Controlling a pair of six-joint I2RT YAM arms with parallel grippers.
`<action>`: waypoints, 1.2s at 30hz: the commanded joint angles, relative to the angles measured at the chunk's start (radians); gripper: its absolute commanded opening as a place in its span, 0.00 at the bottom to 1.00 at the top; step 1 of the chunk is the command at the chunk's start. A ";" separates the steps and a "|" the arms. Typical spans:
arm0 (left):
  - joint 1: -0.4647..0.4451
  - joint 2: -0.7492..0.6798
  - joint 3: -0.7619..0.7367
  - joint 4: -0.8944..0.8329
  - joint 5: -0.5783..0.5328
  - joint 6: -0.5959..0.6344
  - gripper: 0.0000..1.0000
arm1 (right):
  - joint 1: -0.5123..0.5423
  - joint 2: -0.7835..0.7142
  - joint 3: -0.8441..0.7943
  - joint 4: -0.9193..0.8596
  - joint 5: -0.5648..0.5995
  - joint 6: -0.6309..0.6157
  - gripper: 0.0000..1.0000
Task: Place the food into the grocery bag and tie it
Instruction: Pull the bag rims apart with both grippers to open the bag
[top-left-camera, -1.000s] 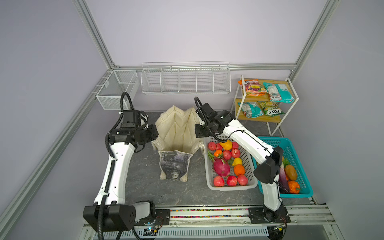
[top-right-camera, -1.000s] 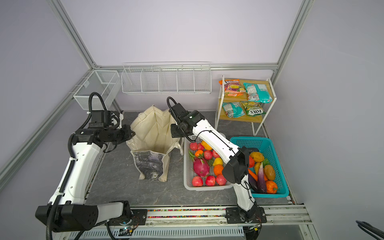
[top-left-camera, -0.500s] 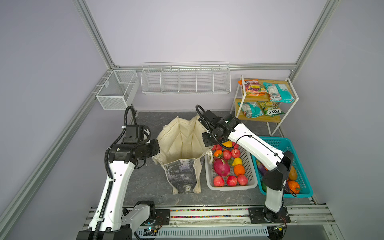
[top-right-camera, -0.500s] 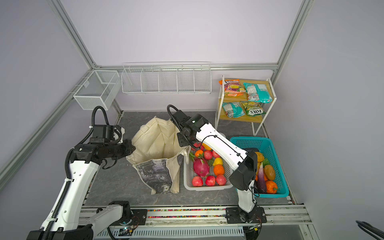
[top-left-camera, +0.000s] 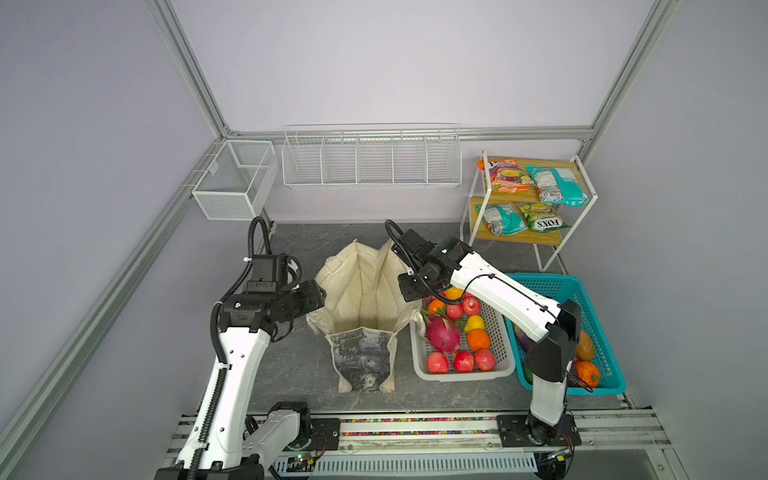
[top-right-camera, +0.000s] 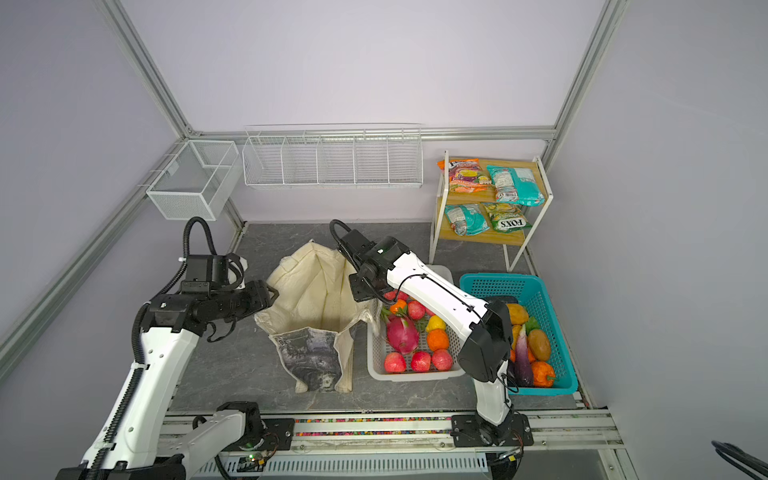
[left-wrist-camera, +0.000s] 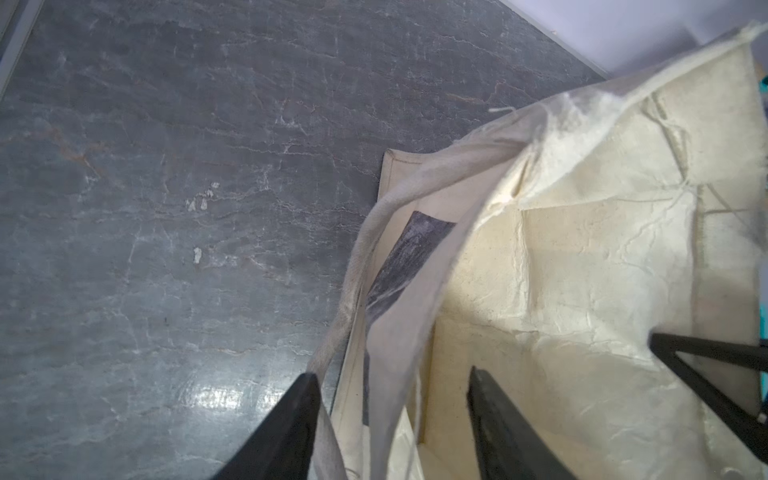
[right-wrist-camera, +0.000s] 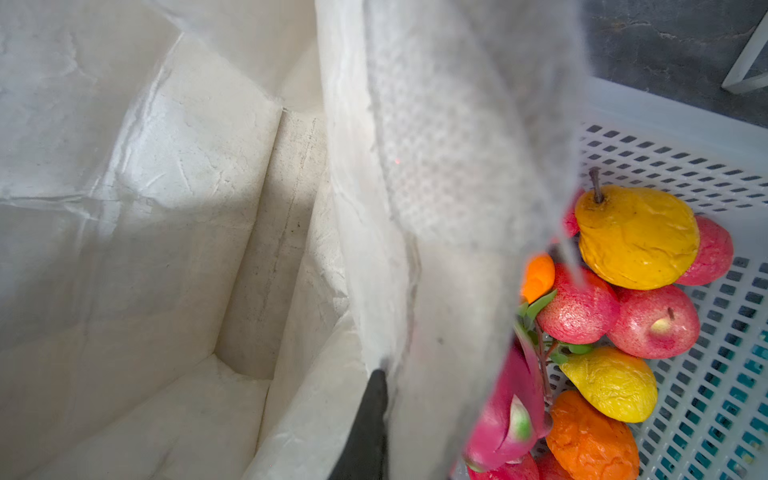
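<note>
The side of the grocery bag hangs over the white basket, so the robot's left gripper needs to pinch the loose rim (top-left-camera: 316, 320) opposite and pull the bag clear before food goes in.
The grocery bag (top-left-camera: 365, 286) (top-right-camera: 316, 291) stands open-mouthed mid-table, printed panel facing front. My left gripper (top-left-camera: 320, 297) (top-right-camera: 270, 293) (left-wrist-camera: 392, 374) is open at the bag's left rim (left-wrist-camera: 415, 340), with the cloth lying loose between its fingers. My right gripper (top-left-camera: 409, 291) (top-right-camera: 359, 291) (right-wrist-camera: 399, 374) is shut on the bag's right rim; only one finger (right-wrist-camera: 376, 395) shows, the other is behind the fabric. The bag's inside (right-wrist-camera: 166, 208) looks empty. The food lies in the white basket (top-left-camera: 461, 376): dragon fruit (top-left-camera: 442, 334), red apples (top-left-camera: 461, 360), an orange (top-left-camera: 478, 338). A teal snack packet (top-left-camera: 559, 189) sits on the shelf.
A teal basket (top-left-camera: 615, 382) of vegetables stands at the far right, under my right arm. A wooden shelf rack (top-left-camera: 519, 237) with several snack packets is at the back right. White wire baskets (top-left-camera: 370, 158) hang on the back wall. The arms' rail (top-left-camera: 415, 426) runs along the front.
Both grippers carried the bag a little toward the front. The left gripper's jaws then opened and let go of the bag's left rim. The right gripper still holds the right rim.
</note>
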 joint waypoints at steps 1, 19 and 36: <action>0.000 0.021 0.005 0.029 0.003 0.001 0.62 | 0.007 -0.002 -0.017 0.021 -0.024 -0.007 0.09; 0.075 0.092 0.190 -0.116 -0.532 0.134 0.00 | -0.008 -0.012 0.110 -0.281 0.391 0.012 0.07; 0.047 0.092 0.091 0.046 -0.012 0.066 0.00 | 0.039 0.073 0.213 -0.148 0.059 -0.059 0.09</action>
